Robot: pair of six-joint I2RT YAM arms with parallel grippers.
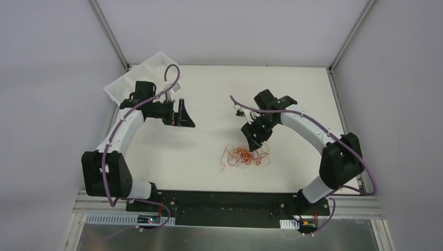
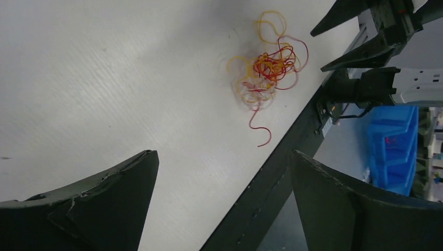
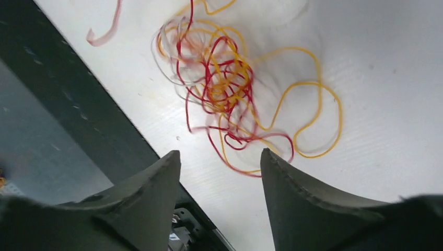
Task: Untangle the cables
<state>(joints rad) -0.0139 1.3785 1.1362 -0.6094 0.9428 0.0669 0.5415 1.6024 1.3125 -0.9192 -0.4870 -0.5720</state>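
My left gripper is going to close on the tangle's yellow loop point(image 1: 230, 151) point(image 2: 238, 84) next to the loose red end, because a pull there draws the yellow wire out.
The cables point(image 1: 245, 156) are a small curly tangle of hair-thin red, orange and yellow wires lying on the white table near its front edge. The tangle shows in the left wrist view point(image 2: 267, 67) and, blurred, in the right wrist view point(image 3: 224, 86). My right gripper point(image 1: 254, 142) hangs open and empty just above the tangle's far side; its jaws point(image 3: 219, 162) stand apart with nothing between them. My left gripper point(image 1: 186, 119) is open and empty, far to the left of the tangle; its fingers point(image 2: 130, 193) frame bare table.
A white tray point(image 1: 141, 76) stands at the table's back left corner behind the left arm. The black front rail point(image 1: 230, 201) runs along the near edge, close to the tangle. A blue bin point(image 2: 392, 141) sits beyond the table edge in the left wrist view.
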